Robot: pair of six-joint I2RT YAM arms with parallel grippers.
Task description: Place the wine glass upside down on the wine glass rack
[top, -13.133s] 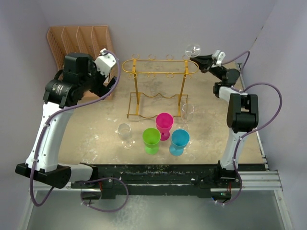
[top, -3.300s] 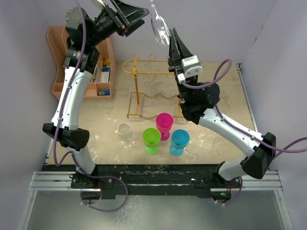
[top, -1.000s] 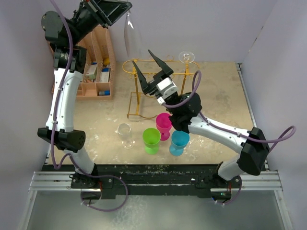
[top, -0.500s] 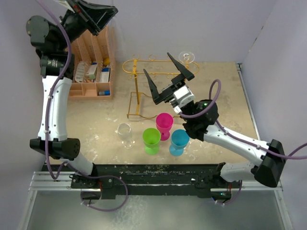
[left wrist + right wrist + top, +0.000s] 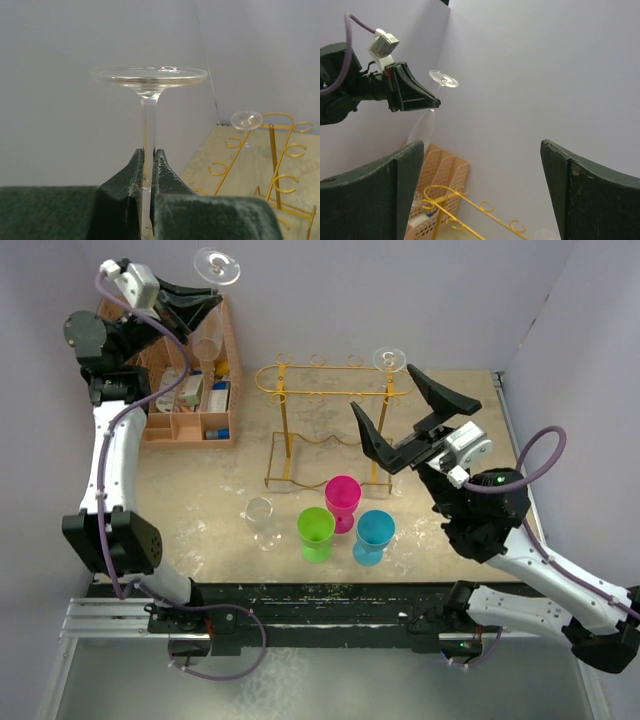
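Observation:
My left gripper is to release the clear wine glass, now hanging upside down above the organiser. It will let go in the rear ring at the rack's end [image 5: 281,357] [image 5: 200,192] nearest the peach organiser.
My left gripper [image 5: 205,302] is raised at the far left, above the organiser, and is shut on the stem of a clear wine glass [image 5: 217,265]. The glass hangs upside down, foot up and bowl down. In the left wrist view the stem [image 5: 148,125] is pinched between the jaws of the left gripper [image 5: 148,152], below the foot [image 5: 149,76]. The gold wire wine glass rack [image 5: 330,390] stands mid-table to the right of it, apart from the glass. A second clear glass [image 5: 389,360] hangs at the rack's right end. My right gripper [image 5: 382,388] is wide open and empty, near the rack's right end.
A peach slotted organiser [image 5: 190,400] with small items stands under the left gripper. Pink [image 5: 343,500], green [image 5: 316,532] and blue [image 5: 374,535] cups and an upright clear glass [image 5: 259,520] stand in front of the rack. Walls close in at the back and both sides.
The right gripper has opened wider and the right arm has drawn back to the right. The left arm has swung left and turned, and its gripper has closed on the glass.

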